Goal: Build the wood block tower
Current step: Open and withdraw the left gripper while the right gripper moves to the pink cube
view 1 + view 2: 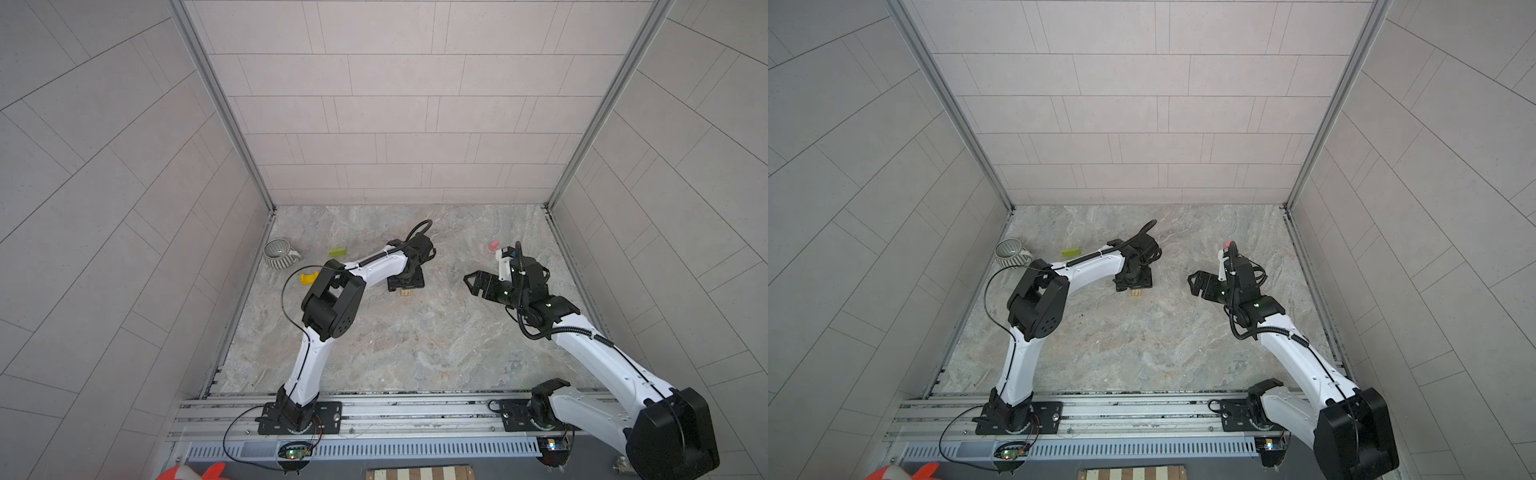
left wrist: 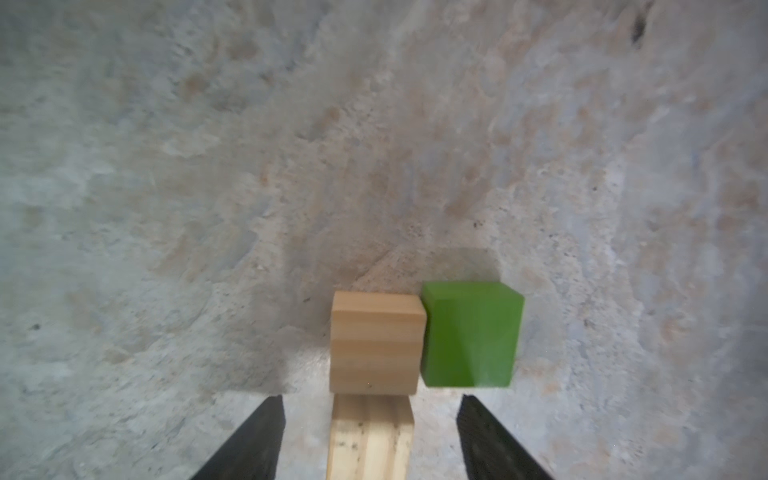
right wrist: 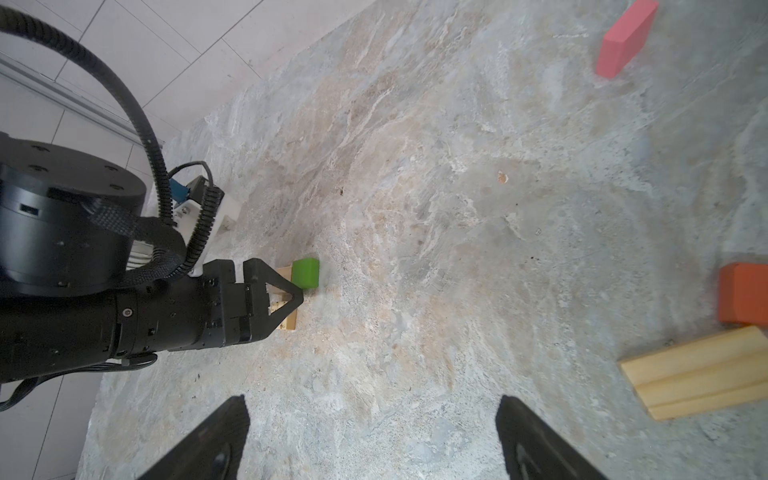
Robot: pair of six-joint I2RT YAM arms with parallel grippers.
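The pink block lies alone beyond the orange block, so my right gripper goes to it next and closes on the pink block's long sides (image 1: 494, 244) (image 3: 627, 40).
In the left wrist view a plain tan block (image 2: 374, 345) lies between the fingers of my left gripper (image 2: 372, 399), with a gap on each side. That gripper is open. A green cube (image 2: 469, 332) sits against the tan block's side. Both top views show only a corner of the tan block (image 1: 406, 293) (image 1: 1136, 293) under the left gripper (image 1: 405, 284). The right wrist view shows the green cube (image 3: 305, 272) at the left gripper's tip. My right gripper (image 1: 471, 282) (image 3: 374, 415) hovers open and empty to the right.
A grey ribbed mug (image 1: 280, 253) stands at the back left, with a flat green block (image 1: 337, 251) and a yellow arch (image 1: 308, 277) nearby. A pink block (image 1: 493, 245) (image 3: 625, 39), an orange block (image 3: 744, 293) and a long tan block (image 3: 698, 374) lie near the right arm.
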